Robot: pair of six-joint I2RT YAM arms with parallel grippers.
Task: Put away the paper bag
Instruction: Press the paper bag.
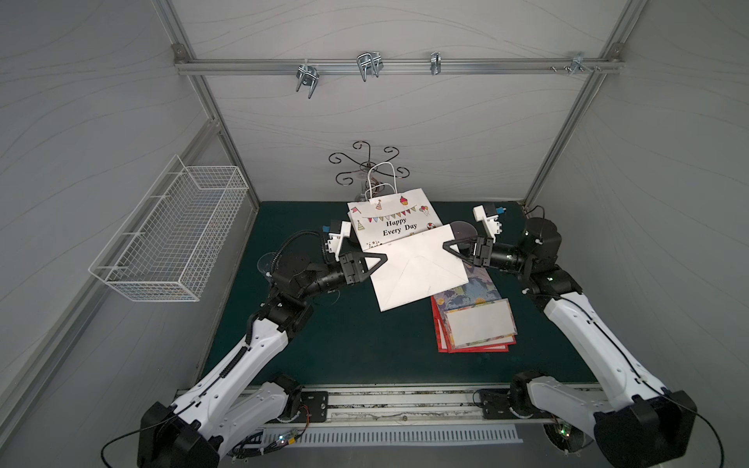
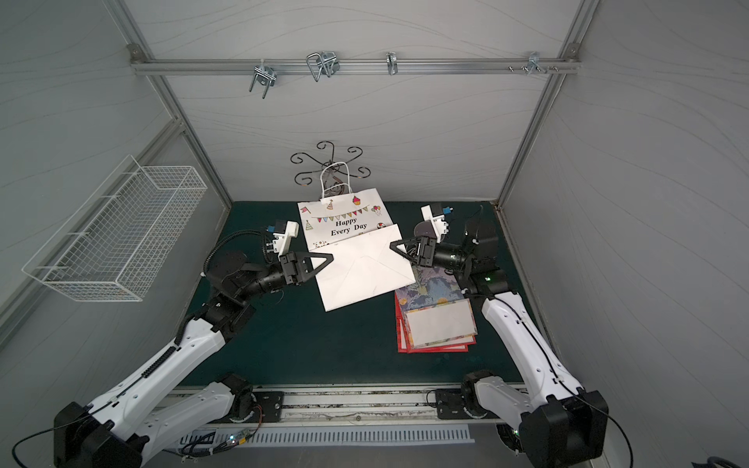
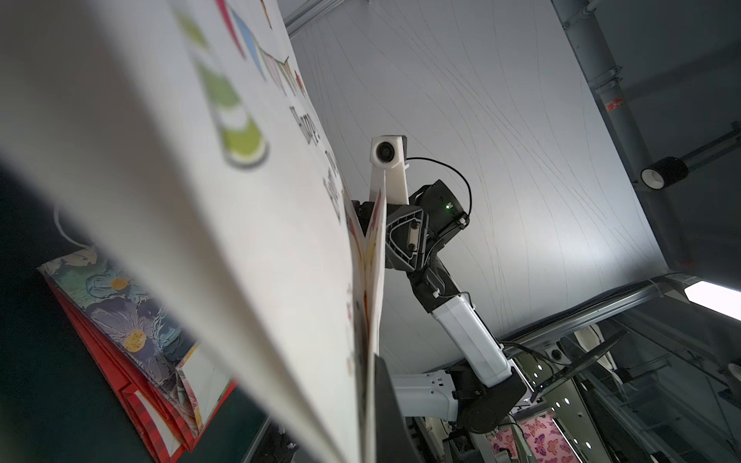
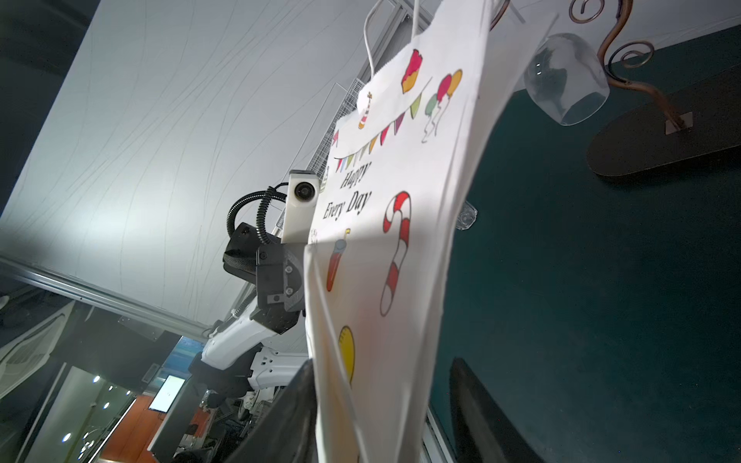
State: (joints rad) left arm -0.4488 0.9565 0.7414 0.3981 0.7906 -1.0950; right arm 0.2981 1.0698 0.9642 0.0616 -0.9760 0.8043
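Observation:
The white paper bag's side gapes above the fold where the robot's left gripper pinches, so that left gripper should open and pinch the edge [image 1: 358, 231] beside the print.
The white paper bag [image 1: 413, 271], printed "Happy Every Day", hangs flat in the air between my two arms, handles toward the back wall; it also shows in a top view [image 2: 360, 271]. My left gripper [image 1: 383, 257] is shut on the bag's left edge; in the left wrist view the bag [image 3: 240, 240] fills much of the left half of the frame and the gripper [image 3: 371, 401] pinches its fold. My right gripper [image 1: 446, 246] straddles the right edge. In the right wrist view one finger of that gripper [image 4: 385, 401] touches the bag [image 4: 385, 260] while the other stands apart from it.
A white wire basket [image 1: 170, 239] hangs on the left wall. Metal hooks [image 1: 369, 65] sit on the back rail. A black scrolled stand [image 1: 367, 162] with a hanging glass [image 4: 565, 76] rises behind the bag. Folded patterned bags [image 1: 474, 320] lie on the green mat [image 1: 344, 344].

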